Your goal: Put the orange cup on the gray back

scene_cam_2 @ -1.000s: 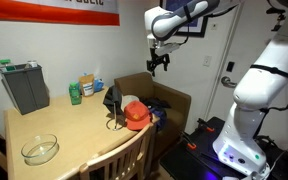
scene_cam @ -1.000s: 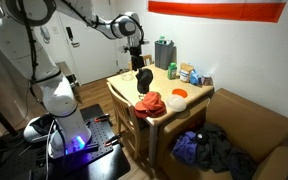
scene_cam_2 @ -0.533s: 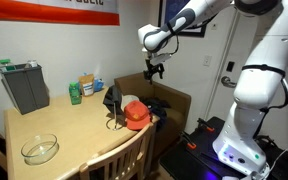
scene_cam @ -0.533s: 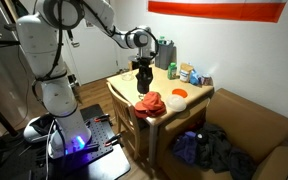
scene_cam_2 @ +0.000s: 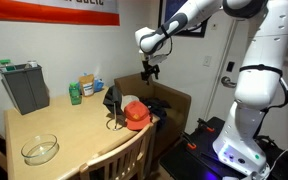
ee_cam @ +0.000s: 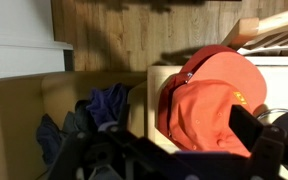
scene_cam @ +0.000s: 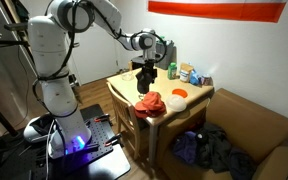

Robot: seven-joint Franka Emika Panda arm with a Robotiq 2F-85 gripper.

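The middle of the orange cap's soft top (scene_cam: 153,100) (ee_cam: 212,122) at the table's near corner is the spot my gripper should go to next and close on.
The orange cap, which the job calls a cup (scene_cam_2: 134,115), is a soft orange-red thing at the table's near corner; it also shows in an exterior view (scene_cam: 150,103) and fills the right of the wrist view (ee_cam: 214,100). The black cap, hung on a wire stand, stands right behind it and shows in both exterior views (scene_cam_2: 112,98). My gripper (scene_cam_2: 149,70) hangs in the air above and beside the table corner, apart from both; in an exterior view (scene_cam: 147,67) it sits just over the black cap. Its dark fingers (ee_cam: 164,145) are spread and empty.
On the wooden table (scene_cam_2: 74,135) are a flat orange dish, a green bottle (scene_cam_2: 75,95), a gray bin (scene_cam_2: 24,88) and a glass bowl (scene_cam_2: 40,150). A brown couch with dark clothes (scene_cam: 214,150) on it stands beside the table, and a wooden chair (scene_cam: 127,118) at its corner.
The arm has swung in and the gripper has come lower and closer to the table corner, above the orange and black caps. Nothing on the table has moved.
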